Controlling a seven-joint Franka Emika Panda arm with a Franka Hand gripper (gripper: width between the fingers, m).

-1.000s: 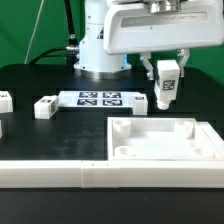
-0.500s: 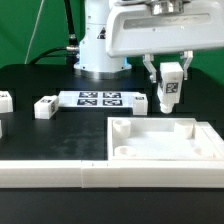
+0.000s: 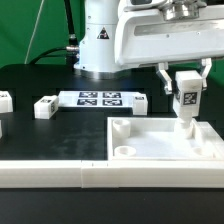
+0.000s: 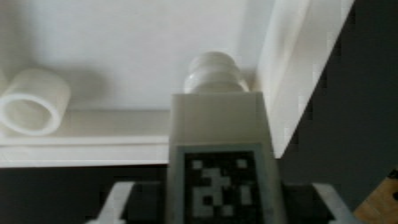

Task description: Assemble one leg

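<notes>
The leg, now held just above the panel's corner, will be put down upright by my gripper in the white panel's front corner (image 3: 205, 152), the one that is farthest from the loose legs.
My gripper (image 3: 186, 78) is shut on a leg (image 3: 187, 100), a small white block with a black-and-white tag, held upright. Its lower end hangs just above the near right corner of the large white panel (image 3: 160, 150). In the wrist view the leg (image 4: 219, 120) fills the middle, its tag toward the camera and its rounded tip pointing into the panel's corner (image 4: 267, 60). A round socket (image 4: 32, 98) of the panel shows to one side. Two more legs (image 3: 44, 107) (image 3: 5, 100) lie on the table at the exterior view's left.
The marker board (image 3: 100, 99) lies flat behind the panel, in front of the robot base (image 3: 100, 45). A long white rail (image 3: 60, 174) runs along the front of the table. A small white part (image 3: 1, 128) shows at the exterior view's left edge.
My gripper has carried the leg toward the exterior view's right and front and slightly lower, to above the panel's near right corner.
</notes>
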